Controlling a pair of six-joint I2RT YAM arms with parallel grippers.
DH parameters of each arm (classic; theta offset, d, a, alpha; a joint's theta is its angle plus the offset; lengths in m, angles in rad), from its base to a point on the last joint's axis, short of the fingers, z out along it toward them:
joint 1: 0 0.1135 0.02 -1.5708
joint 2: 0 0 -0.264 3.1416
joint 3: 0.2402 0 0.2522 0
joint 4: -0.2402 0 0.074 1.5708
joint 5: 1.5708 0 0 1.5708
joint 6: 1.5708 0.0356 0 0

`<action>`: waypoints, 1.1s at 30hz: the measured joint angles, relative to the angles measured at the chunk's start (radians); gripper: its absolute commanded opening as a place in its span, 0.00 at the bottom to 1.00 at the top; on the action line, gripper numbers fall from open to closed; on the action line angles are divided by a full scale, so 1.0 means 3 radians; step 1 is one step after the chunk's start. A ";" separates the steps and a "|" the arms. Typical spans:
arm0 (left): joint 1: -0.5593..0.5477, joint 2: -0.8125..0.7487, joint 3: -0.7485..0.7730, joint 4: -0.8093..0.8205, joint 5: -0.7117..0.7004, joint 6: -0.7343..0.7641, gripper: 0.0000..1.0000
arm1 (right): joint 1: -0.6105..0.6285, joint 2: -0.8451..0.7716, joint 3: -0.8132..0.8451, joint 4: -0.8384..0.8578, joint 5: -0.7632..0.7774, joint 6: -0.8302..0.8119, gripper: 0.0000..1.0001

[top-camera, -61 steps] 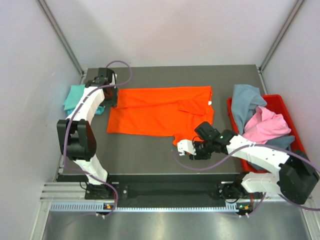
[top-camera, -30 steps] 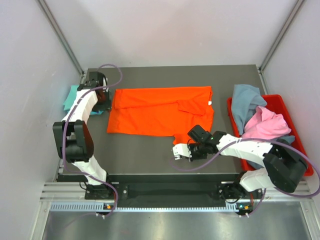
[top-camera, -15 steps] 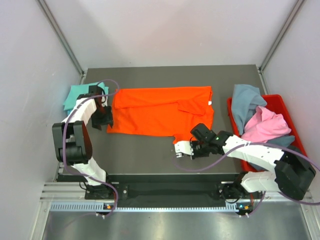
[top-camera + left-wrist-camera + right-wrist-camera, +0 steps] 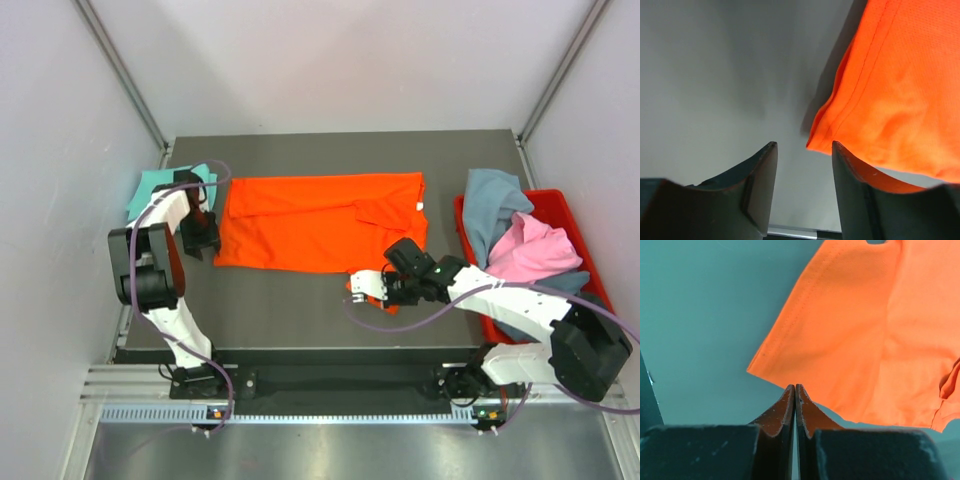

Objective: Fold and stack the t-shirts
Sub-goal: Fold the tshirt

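Note:
My right gripper should open its fingers, which are shut and empty beside the sleeve's edge, and take the sleeve's near corner [image 4: 753,369] before I fold the shirt over.
The orange t-shirt [image 4: 310,220] lies spread flat on the dark table [image 4: 290,315], with its white neck label [image 4: 420,207] at the right. My left gripper [image 4: 203,243] is open at the shirt's near-left corner. In the left wrist view that corner [image 4: 820,142] sits just beyond the gap between my open fingers [image 4: 802,146]. My right gripper [image 4: 357,287] is shut at the shirt's near edge by the sleeve. In the right wrist view its closed tips [image 4: 795,386] meet the hem of the orange cloth [image 4: 865,340], with nothing seen between them.
A teal shirt [image 4: 150,190] lies folded at the table's far-left edge. A red bin [image 4: 592,272] at the right holds a grey-blue shirt [image 4: 495,205] and a pink shirt [image 4: 535,250]. Grey walls enclose the table.
My left gripper has come down the shirt's left edge from the far-left corner to the near-left corner. My right gripper has moved up to the shirt's near hem.

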 measured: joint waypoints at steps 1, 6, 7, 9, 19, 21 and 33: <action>0.0000 0.0041 0.0015 -0.0001 0.0009 0.0000 0.50 | -0.0014 0.0000 0.0000 0.0003 0.0000 0.0003 0.00; 0.0000 0.0197 0.0028 -0.0005 0.0071 0.0001 0.45 | -0.0062 0.0000 -0.0001 0.0024 0.0003 0.0018 0.00; 0.0000 0.0207 0.0028 -0.0005 0.0089 0.0001 0.45 | -0.0071 0.0000 -0.0001 0.0031 0.0003 0.0019 0.00; 0.0000 0.0210 0.0028 -0.0008 0.0116 0.0001 0.42 | -0.0086 0.0000 -0.0001 0.0052 0.0003 0.0022 0.00; 0.0000 0.0206 -0.0112 -0.0006 0.0277 0.0003 0.30 | -0.0165 0.0017 -0.0001 0.0161 0.0003 0.0051 0.00; 0.0000 0.0206 -0.0151 -0.0005 0.0303 0.0001 0.26 | -0.0186 0.0029 -0.0001 0.0174 0.0003 0.0052 0.00; 0.0000 0.0191 -0.0160 -0.0006 0.0376 -0.0003 0.00 | -0.0215 0.0048 -0.0078 0.0142 -0.0120 0.0013 0.43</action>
